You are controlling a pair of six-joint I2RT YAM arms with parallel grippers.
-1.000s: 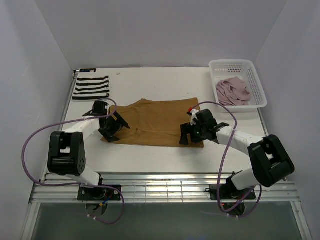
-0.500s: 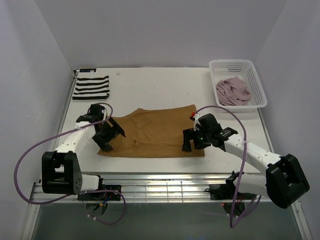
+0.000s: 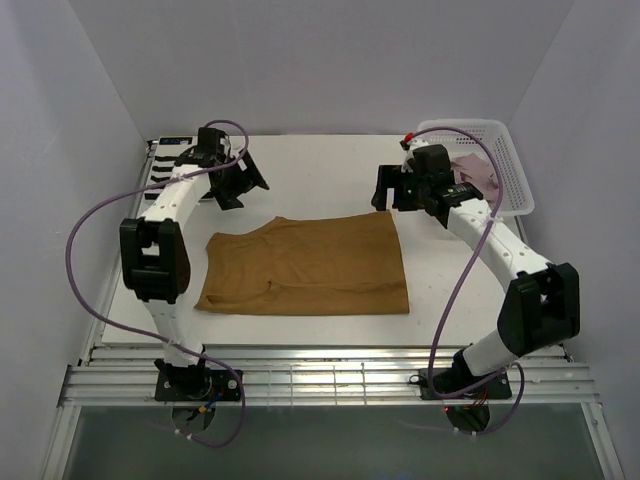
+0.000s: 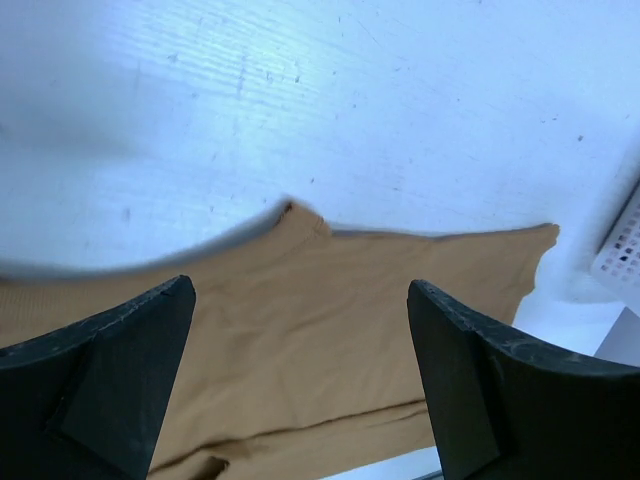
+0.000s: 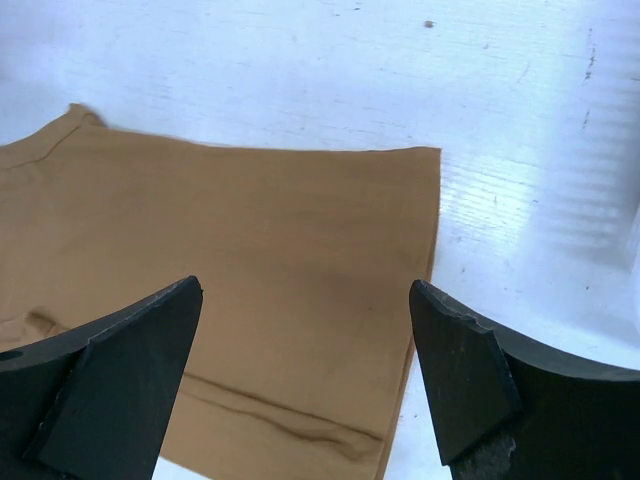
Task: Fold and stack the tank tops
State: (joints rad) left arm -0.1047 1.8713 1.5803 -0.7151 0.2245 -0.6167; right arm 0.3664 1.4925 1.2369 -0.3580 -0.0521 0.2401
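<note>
My left gripper will move inward, as the tan-brown tank top's far edge slants away under it, and pinch the jutting point of the tank top's edge (image 3: 279, 220).
The tan-brown tank top (image 3: 305, 265) lies flat in the middle of the table, a crease running across it near its front edge. My left gripper (image 3: 238, 183) hangs open in the air past the top's far left corner. My right gripper (image 3: 390, 190) is open too, past the far right corner. Both wrist views look down on the tan cloth (image 4: 330, 320) (image 5: 250, 270) between wide-apart fingers, with nothing held. The striped tank top (image 3: 160, 172) lies folded at the far left, mostly hidden behind my left arm. The pink tank top (image 3: 478, 168) lies in the basket.
The white mesh basket (image 3: 512, 165) stands at the far right corner, close behind my right arm; its corner (image 4: 625, 250) shows in the left wrist view. White walls close in the table on three sides. Purple cables loop off both arms.
Both arms have swung up from the tan top's side edges to beyond its far edge. The top has slid slightly toward the near edge and lies flatter.
</note>
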